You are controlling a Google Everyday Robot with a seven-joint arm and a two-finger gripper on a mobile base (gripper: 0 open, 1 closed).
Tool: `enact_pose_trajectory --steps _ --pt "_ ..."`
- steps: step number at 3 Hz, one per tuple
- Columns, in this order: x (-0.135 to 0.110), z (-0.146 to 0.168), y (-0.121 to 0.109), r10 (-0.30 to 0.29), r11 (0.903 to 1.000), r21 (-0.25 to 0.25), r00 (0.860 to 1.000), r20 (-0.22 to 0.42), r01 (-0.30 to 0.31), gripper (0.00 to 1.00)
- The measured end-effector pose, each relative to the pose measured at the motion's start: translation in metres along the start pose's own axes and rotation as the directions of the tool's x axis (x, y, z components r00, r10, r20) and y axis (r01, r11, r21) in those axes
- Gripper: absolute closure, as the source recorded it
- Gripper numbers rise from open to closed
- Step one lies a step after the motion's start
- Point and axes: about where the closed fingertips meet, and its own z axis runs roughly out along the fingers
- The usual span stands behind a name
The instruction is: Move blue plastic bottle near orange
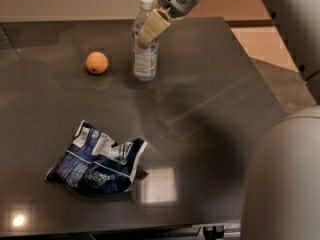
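My gripper needs to set the blue plastic bottle free on the dark table (116, 81), close against the side of the orange that faces the arm.
The plastic bottle (144, 54) is held upright just above the dark table (210, 109), clear with a white cap and a blue-and-white label. The orange (96, 63) sits just left of it, a short gap between them. My gripper (150, 30) comes in from the upper right and is shut on the bottle's upper body, one tan finger (154, 25) showing in front of it.
A crumpled dark blue and white snack bag (97, 158) lies at the front left of the table. The table's right edge borders a tan floor (265, 44). A pale rounded robot part (282, 179) fills the lower right corner.
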Motion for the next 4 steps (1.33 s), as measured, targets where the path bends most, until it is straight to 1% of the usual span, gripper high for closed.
enact_pose_trajectory --steps 1,2,3,4 --pt "-0.024 0.022 -0.009 0.024 0.9997 -0.001 1.0 -0.009 -0.024 1.0" --pt "-0.043 0.042 -0.016 0.06 0.9982 0.011 0.998 -0.014 -0.06 1.0" --pt "-0.055 0.06 -0.023 0.088 0.9953 0.042 0.996 -0.017 -0.087 1.0" --pt "-0.061 0.075 -0.026 0.118 0.9904 0.073 0.993 -0.006 -0.118 1.0"
